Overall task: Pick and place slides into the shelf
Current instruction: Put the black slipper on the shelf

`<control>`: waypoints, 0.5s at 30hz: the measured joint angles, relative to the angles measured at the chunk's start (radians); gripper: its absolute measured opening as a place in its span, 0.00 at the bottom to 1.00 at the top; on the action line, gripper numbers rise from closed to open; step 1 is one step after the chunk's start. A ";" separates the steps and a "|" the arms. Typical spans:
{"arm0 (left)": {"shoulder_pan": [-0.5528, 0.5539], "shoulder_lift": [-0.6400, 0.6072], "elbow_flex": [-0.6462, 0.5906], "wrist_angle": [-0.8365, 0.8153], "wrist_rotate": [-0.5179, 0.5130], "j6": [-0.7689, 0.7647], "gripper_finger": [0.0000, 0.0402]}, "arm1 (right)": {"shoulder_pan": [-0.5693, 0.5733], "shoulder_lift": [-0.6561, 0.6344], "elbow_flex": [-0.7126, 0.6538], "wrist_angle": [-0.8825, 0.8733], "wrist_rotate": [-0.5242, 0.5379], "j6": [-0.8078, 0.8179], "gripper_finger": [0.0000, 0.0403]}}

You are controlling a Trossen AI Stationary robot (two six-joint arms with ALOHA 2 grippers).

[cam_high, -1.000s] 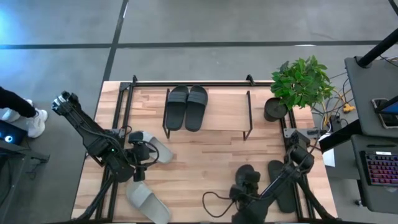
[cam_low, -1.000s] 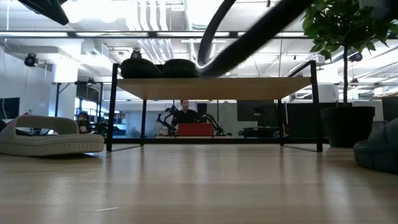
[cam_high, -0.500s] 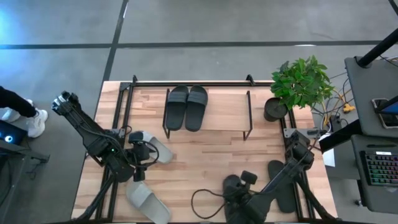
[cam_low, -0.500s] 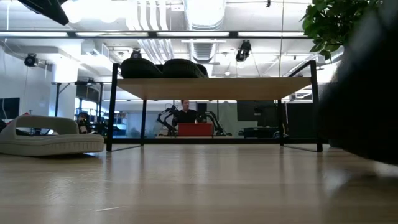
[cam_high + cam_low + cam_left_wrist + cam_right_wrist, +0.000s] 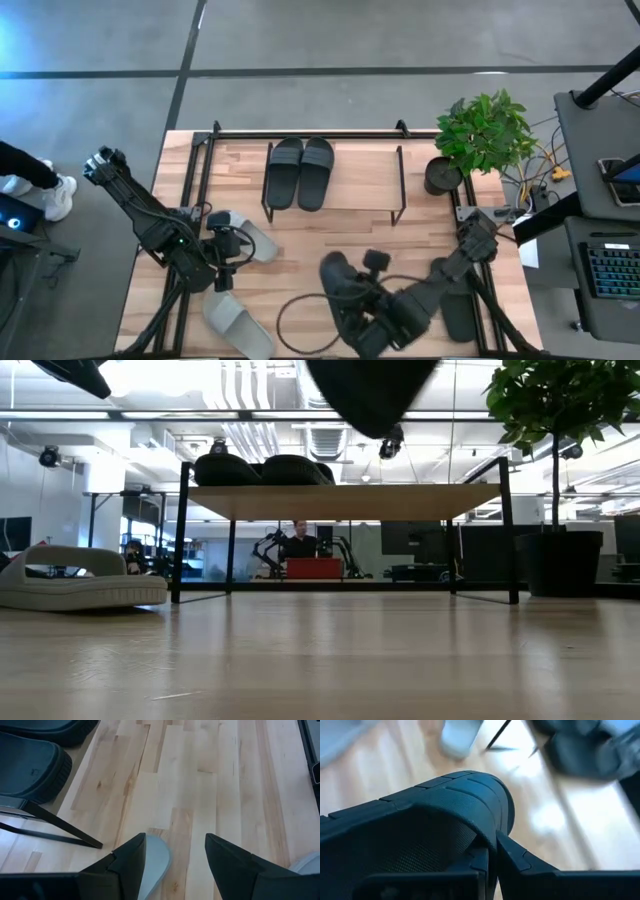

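My right gripper is holding a dark slide high above the table. I should put it down on the shelf's bare top board [image 5: 349,176], close beside the dark slides there.
My right gripper [image 5: 348,292] is near the table's near edge, shut on a dark slide [image 5: 334,276] whose ribbed strap [image 5: 445,802] fills the right wrist view. In the low view that slide [image 5: 370,390] hangs high above the table. Two dark slides [image 5: 300,172] lie on their soles on the shelf's top board [image 5: 350,185]. Another dark slide [image 5: 458,305] lies by the right arm, partly hidden. My left gripper [image 5: 222,266] waits open at the table's left, over a light grey slide [image 5: 156,862]. A second light grey slide [image 5: 238,325] lies near the near edge. My right gripper holds the dark slide by the edge of its wide strap [image 5: 492,827], pinched between the two fingers [image 5: 517,862]. One finger seems to sit under the strap and one outside it. The slide is lifted clear of the table.
A potted plant [image 5: 480,140] stands at the table's far right corner. The shelf's black legs [image 5: 178,535] rest on the table, with an open lower level beneath the board [image 5: 340,501]. A black cable [image 5: 300,320] loops by the near edge. Bare tabletop lies in front of the shelf.
My right gripper has carried the dark slide up off the table and toward the table's left, along the near edge. In the low view the slide has gone from the table at the right to high above it. The left arm has kept still.
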 joint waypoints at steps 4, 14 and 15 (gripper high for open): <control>0.000 0.000 0.000 0.000 0.000 0.000 0.47 | -0.082 0.000 0.003 -0.003 0.084 -0.180 0.03; 0.000 -0.001 0.002 0.000 0.000 -0.035 0.47 | -0.282 -0.091 0.002 -0.002 0.273 -0.414 0.03; 0.000 -0.001 0.002 0.000 0.001 -0.047 0.47 | -0.299 -0.110 0.002 -0.003 0.273 -0.439 0.03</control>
